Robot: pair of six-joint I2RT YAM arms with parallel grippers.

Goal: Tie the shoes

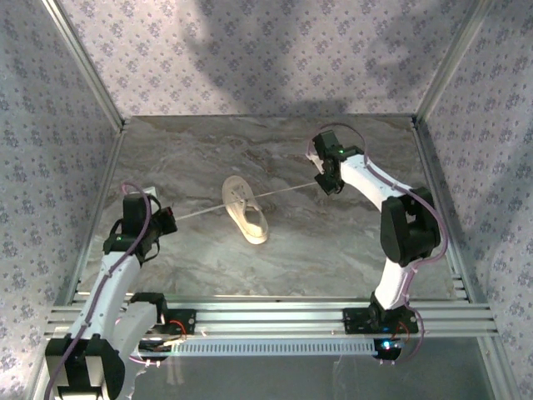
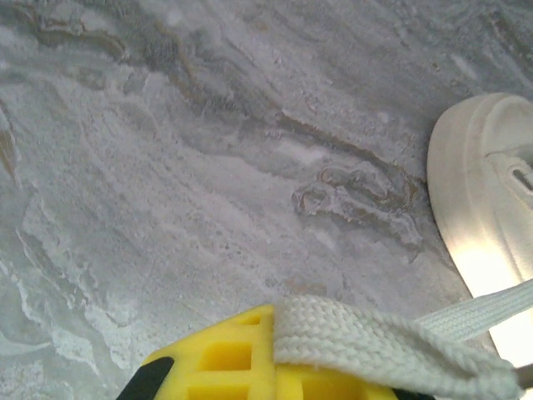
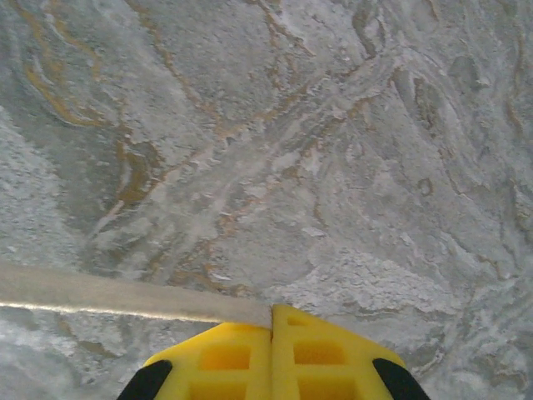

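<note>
Next, my left gripper lets go of the white lace lower down and a little back toward its own base, over the bare marble (image 1: 200, 222) to the left of the cream-white shoe.
The small cream-white shoe (image 1: 245, 210) sits upright mid-table; its pale sole (image 2: 475, 208) shows at the right of the left wrist view. Two thin white laces run out taut from it. My left gripper (image 1: 166, 220) is shut on the left lace (image 2: 375, 342), which drapes over its yellow fingertips (image 2: 225, 362). To the shoe's right, my right gripper (image 1: 326, 180) is shut on the right lace (image 3: 125, 293), which enters between its yellow fingertips (image 3: 325, 354) from the left.
The marble-patterned tabletop (image 1: 333, 242) is bounded by patterned walls with metal posts (image 1: 83, 58) at the corners. An aluminium rail (image 1: 275, 317) runs along the near edge by the arm bases.
</note>
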